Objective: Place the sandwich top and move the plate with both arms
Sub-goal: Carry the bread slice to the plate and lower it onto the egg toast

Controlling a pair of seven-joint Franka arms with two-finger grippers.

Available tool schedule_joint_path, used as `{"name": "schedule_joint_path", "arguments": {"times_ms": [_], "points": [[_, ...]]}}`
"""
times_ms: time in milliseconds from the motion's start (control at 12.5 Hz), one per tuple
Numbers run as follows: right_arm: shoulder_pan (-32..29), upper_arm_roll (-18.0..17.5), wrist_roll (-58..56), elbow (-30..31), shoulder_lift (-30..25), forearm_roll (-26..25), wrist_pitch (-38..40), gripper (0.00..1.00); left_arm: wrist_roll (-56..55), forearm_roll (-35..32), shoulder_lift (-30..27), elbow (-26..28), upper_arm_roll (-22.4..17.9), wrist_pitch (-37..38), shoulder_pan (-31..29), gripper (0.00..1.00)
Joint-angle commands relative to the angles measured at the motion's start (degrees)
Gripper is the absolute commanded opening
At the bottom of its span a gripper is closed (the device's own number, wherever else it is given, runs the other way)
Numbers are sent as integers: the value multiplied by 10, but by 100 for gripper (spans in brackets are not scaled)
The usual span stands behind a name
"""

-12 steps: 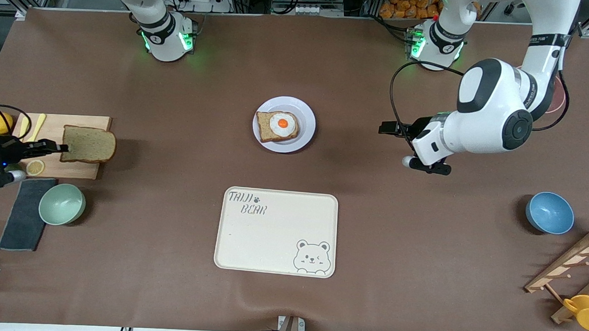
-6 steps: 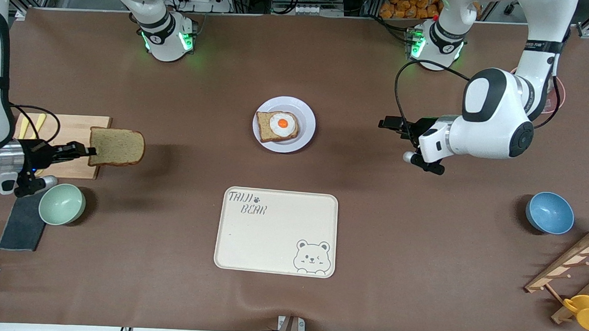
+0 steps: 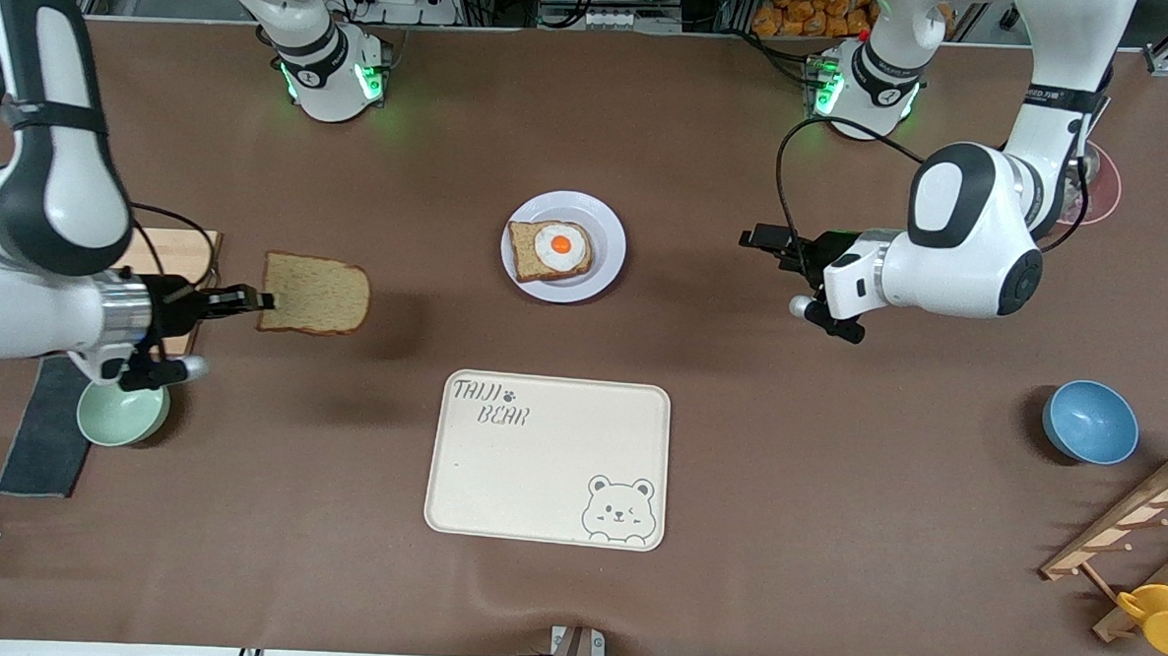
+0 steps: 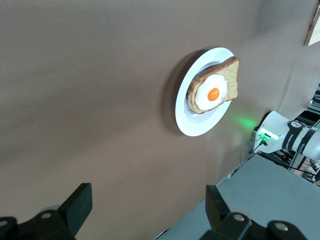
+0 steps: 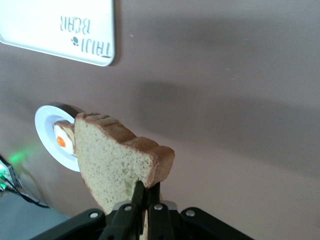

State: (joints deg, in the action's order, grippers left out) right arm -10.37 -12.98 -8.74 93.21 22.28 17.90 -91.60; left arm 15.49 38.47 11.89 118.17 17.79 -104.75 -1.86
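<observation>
My right gripper is to release the sandwich top, now hanging over the bare table, on the fried egg (image 3: 557, 237) (image 5: 63, 144), over the slice of bread on the plate.
The sandwich top (image 3: 314, 295), a plain brown bread slice, hangs level over the bare table between the cutting board and the plate, with my right gripper (image 3: 262, 300) shut on its crust edge. In the right wrist view the slice (image 5: 120, 160) stands up from the closed gripper (image 5: 146, 187). The pale round plate (image 3: 610, 233) sits mid-table and bears a bread slice with a fried egg (image 3: 549, 251). My left gripper (image 3: 748, 242) hovers open and empty over the table, toward the left arm's end from the plate. Its wrist view shows the plate (image 4: 187, 122) ahead of the spread gripper (image 4: 147, 200).
A cream bear-print tray (image 3: 547, 459) lies nearer the front camera than the plate. A wooden cutting board (image 3: 178, 251), mint bowl (image 3: 122, 414) and dark cloth (image 3: 42, 437) sit at the right arm's end. A blue bowl (image 3: 1090, 421), wooden rack (image 3: 1137, 530) and yellow cup (image 3: 1163, 618) sit at the left arm's end.
My right gripper has carried the bread slice off the cutting board toward the plate. The left arm has edged slightly toward the plate, its gripper still open.
</observation>
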Motion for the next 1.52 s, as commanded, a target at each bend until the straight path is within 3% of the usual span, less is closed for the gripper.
{"name": "schedule_joint_path", "arguments": {"times_ms": [0,240,721,962,1122,1443], "points": [[-5,-56,74,42,-19,9,-44,0,21,51,48,0,3,-8,-5,100],[-5,-135,127,103,-18,21,-156,0,20,53,59,10,3,-11,5,100],[-2,-263,177,197,-20,21,-281,0,20,100,67,38,5,-105,52,100],[26,-277,178,233,-23,20,-313,0,29,130,65,57,6,-122,51,100],[23,-307,182,283,-25,20,-372,0,38,153,60,65,6,-122,49,100],[47,-312,191,341,-22,20,-459,0,87,186,51,86,6,-128,45,100]]}}
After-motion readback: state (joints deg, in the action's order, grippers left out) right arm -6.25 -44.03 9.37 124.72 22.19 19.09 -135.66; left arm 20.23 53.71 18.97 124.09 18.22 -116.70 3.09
